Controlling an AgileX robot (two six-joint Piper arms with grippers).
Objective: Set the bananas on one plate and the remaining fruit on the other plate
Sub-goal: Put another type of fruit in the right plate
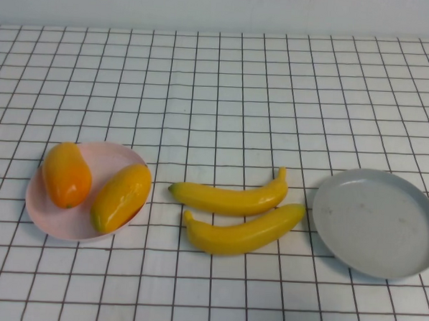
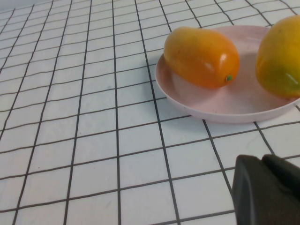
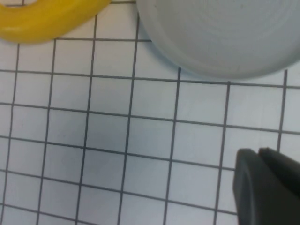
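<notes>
The robot's right gripper needs to next move to the nearer banana and close on that banana's thick (image 1: pixel 215 238) bend, toward its end that faces the pink plate.
Two mango-like fruits lie on the pale pink plate (image 1: pixel 110 155) at the left: a more orange one (image 1: pixel 66 174) and a yellow-orange one (image 1: pixel 120 197). Two bananas lie side by side on the table between the plates, one farther (image 1: pixel 230 197) and one nearer (image 1: pixel 243 232). The grey-blue plate (image 1: pixel 377 223) at the right is empty. Neither gripper shows in the high view. My left gripper (image 2: pixel 262 159) is shut and empty, near the pink plate (image 2: pixel 225 101) and the orange fruit (image 2: pixel 201 56). My right gripper (image 3: pixel 258 151) is shut and empty, near the grey-blue plate (image 3: pixel 225 37) and a banana (image 3: pixel 47 18).
A white cloth with a black grid (image 1: pixel 218 96) covers the whole table. A pale wall runs along the far edge.
</notes>
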